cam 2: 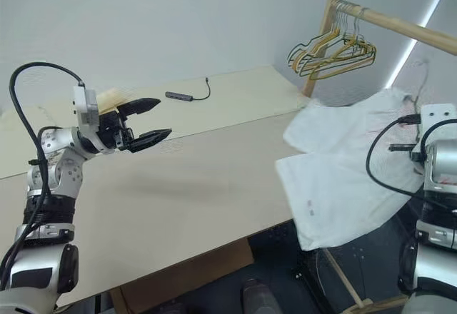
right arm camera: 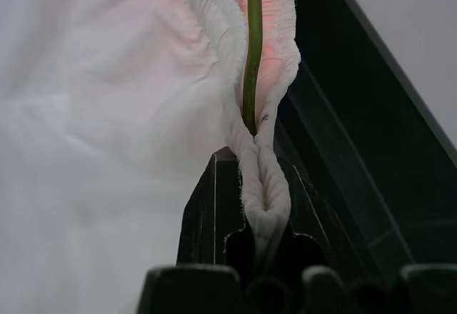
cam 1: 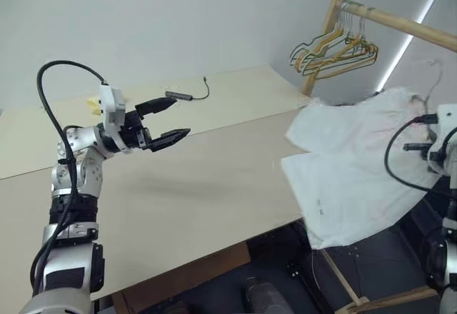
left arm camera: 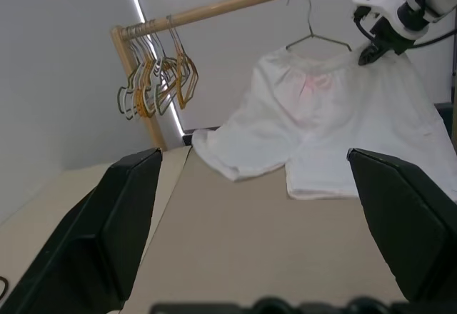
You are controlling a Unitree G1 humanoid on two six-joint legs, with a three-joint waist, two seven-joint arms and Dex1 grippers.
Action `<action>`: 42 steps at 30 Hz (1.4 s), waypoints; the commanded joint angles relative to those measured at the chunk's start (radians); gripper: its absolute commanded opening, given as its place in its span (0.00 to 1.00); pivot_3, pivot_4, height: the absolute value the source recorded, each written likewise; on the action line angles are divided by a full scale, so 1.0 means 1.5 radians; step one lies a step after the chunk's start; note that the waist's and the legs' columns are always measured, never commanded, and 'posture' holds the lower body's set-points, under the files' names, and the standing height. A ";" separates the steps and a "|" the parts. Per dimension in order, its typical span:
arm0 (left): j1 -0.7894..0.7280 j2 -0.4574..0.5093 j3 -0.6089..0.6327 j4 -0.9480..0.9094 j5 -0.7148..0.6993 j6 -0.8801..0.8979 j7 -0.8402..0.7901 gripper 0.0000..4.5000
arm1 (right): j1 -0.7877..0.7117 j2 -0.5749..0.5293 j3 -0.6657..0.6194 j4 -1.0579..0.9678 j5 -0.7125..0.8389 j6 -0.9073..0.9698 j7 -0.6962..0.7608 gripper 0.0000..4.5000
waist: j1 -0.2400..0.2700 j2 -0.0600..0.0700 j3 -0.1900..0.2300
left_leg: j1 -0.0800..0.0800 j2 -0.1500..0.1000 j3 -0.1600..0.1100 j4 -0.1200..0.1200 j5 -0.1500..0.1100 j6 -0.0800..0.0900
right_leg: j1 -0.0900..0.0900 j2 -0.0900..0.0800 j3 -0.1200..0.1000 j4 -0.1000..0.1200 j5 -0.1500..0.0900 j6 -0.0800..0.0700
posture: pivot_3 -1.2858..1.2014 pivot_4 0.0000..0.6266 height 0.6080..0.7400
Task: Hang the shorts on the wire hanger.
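Note:
My right gripper is going to let go of the white shorts, hanging over the dark floor (cam 1: 409, 165) next to the edge of the table. The shorts will then hang from the green hanger on the wooden rail.
The white shorts (cam 1: 350, 164) are on the green hanger, held up by my right gripper, with the gathered waistband lifted on the right and the legs trailing over the table corner. A faint pink smudge shows near the waistband. My right gripper (right arm camera: 264, 218) is shut on the bunched waistband (right arm camera: 265, 185), and the thin wire hanger (left arm camera: 314, 38) runs inside that fold, its small hook standing up above the shorts. My left gripper (cam 1: 180, 118) is open and holds nothing. It hovers above the left part of the table and points toward the shorts.
A wooden rail (cam 1: 400, 21) at the back right carries a bunch of yellow-gold and dark hangers (cam 1: 335, 50). A small dark adapter with a cable (cam 1: 182, 95) lies far back on the beige table (cam 1: 200, 185). Beyond the table's right edge the floor is dark.

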 commanded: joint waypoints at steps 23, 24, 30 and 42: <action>0.073 -0.012 0.059 -0.174 -0.155 0.070 -0.022 1.00 | -0.289 0.072 -0.250 0.263 -0.017 -0.052 -0.379 0.02 | -0.009 0.003 0.001 | 0.000 -0.001 0.001 -0.001 -0.002 0.003 | 0.000 0.000 0.008 -0.002 0.002 0.004 | 0.45 0.00 1.00; 0.073 -0.011 0.058 -0.174 -0.155 0.069 -0.021 1.00 | -0.287 0.074 -0.246 0.263 -0.017 -0.050 -0.383 0.02 | -0.009 0.003 0.001 | 0.000 -0.001 0.001 -0.001 -0.002 0.004 | 0.000 0.000 0.008 -0.003 0.002 0.004 | 0.45 0.00 1.00; 0.077 -0.014 0.054 -0.177 -0.148 0.058 -0.016 1.00 | -0.228 0.062 -0.138 0.244 -0.040 -0.061 -0.352 0.10 | -0.009 0.003 0.001 | 0.001 -0.001 0.003 -0.001 -0.003 0.006 | 0.000 0.000 0.011 -0.004 0.003 0.006 | 0.45 0.00 1.00; 0.075 -0.013 0.055 -0.182 -0.150 0.056 -0.018 1.00 | -0.171 0.048 -0.050 0.156 -0.096 -0.144 -0.366 0.99 | -0.009 0.003 0.001 | 0.001 -0.001 0.005 -0.001 -0.004 0.006 | 0.000 0.000 0.013 -0.005 0.003 0.007 | 0.45 0.00 1.00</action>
